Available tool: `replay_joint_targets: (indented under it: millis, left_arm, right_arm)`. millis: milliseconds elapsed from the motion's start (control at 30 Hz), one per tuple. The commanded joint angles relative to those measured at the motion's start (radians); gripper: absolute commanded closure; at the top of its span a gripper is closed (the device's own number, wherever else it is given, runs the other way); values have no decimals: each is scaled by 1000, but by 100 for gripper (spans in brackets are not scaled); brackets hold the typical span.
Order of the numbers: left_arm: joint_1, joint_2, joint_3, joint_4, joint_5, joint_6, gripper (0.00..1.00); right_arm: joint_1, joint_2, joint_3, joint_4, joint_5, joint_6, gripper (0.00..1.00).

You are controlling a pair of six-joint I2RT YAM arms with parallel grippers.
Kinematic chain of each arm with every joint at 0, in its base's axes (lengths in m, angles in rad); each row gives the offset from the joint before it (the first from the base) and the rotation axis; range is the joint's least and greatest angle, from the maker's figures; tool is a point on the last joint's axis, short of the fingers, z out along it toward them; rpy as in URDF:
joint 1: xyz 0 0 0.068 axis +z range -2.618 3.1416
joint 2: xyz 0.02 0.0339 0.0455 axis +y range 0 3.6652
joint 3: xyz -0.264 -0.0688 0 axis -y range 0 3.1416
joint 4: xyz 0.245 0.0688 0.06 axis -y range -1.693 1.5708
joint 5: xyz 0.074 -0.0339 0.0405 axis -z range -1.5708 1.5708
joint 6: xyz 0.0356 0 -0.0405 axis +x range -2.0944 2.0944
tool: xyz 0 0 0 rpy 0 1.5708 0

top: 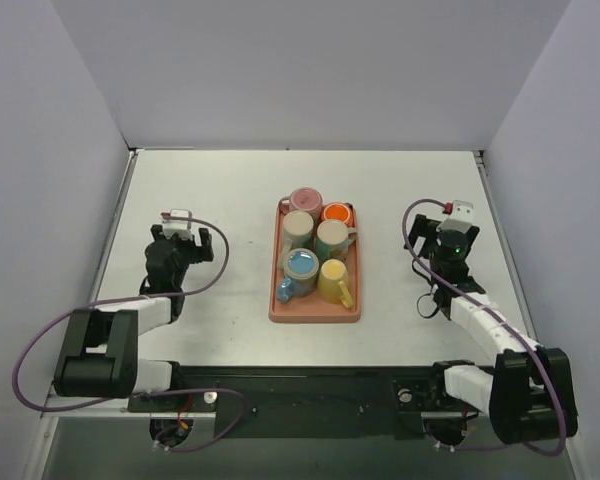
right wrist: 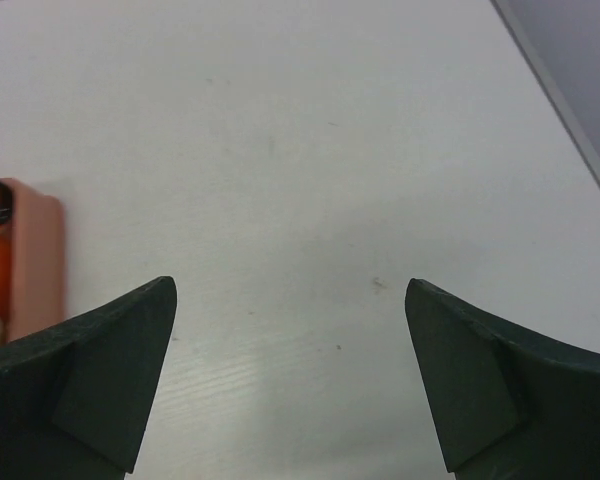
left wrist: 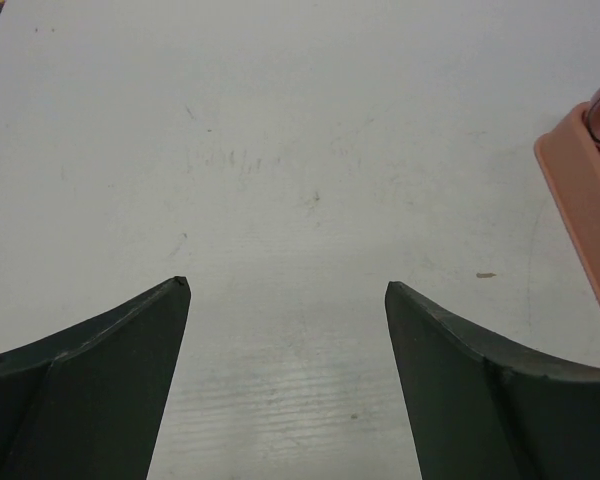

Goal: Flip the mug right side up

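Observation:
I need to next move to the salmon tray's yellow mug and close my right gripper on the yellow mug's handle (top: 346,295).
A salmon tray (top: 315,312) in the middle of the table holds several mugs: pink (top: 305,201), orange (top: 337,213), cream (top: 298,228), teal (top: 332,240), blue (top: 301,266) and yellow (top: 333,279). The pink and cream mugs show flat tops, as if upside down; I cannot tell for sure. My left gripper (top: 180,230) is open and empty over bare table left of the tray, as the left wrist view (left wrist: 287,287) shows. My right gripper (top: 451,230) is open and empty right of the tray, as the right wrist view (right wrist: 290,285) shows.
The tray's edge (left wrist: 580,190) shows at the right of the left wrist view, and its corner (right wrist: 35,250) at the left of the right wrist view. Grey walls enclose the table on three sides. Purple cables loop beside both arms.

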Motion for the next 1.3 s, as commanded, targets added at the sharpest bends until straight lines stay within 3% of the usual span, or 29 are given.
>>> replay_joint_targets:
  millis: [0, 167, 333, 500, 833, 967, 1067, 1167, 1267]
  left_arm:
    - [8, -91, 115, -224, 175, 72, 10]
    - [8, -106, 342, -639, 253, 82, 10]
    - [8, -155, 400, -755, 303, 71, 10]
    - [8, -164, 405, -781, 294, 66, 10]
    - [8, -172, 408, -807, 300, 73, 10]
    - [8, -164, 413, -804, 311, 68, 10]
    - [8, -163, 411, -807, 313, 68, 10]
    - [8, -164, 413, -812, 316, 74, 10]
    - [8, -164, 426, -840, 323, 86, 10]
  right_arm:
    - [98, -124, 64, -209, -190, 16, 7]
    - [314, -199, 204, -526, -169, -77, 10]
    - [485, -248, 203, -679, -216, -76, 18]
    - [641, -125, 150, -571, -149, -50, 24]
    - [784, 6, 151, -511, 3, -65, 33]
    - [792, 31, 126, -471, 58, -39, 59]
    - [795, 40, 127, -472, 52, -36, 72]
    - [793, 48, 138, -501, 57, -30, 99]
    - [793, 23, 166, -569, 51, -2, 100]
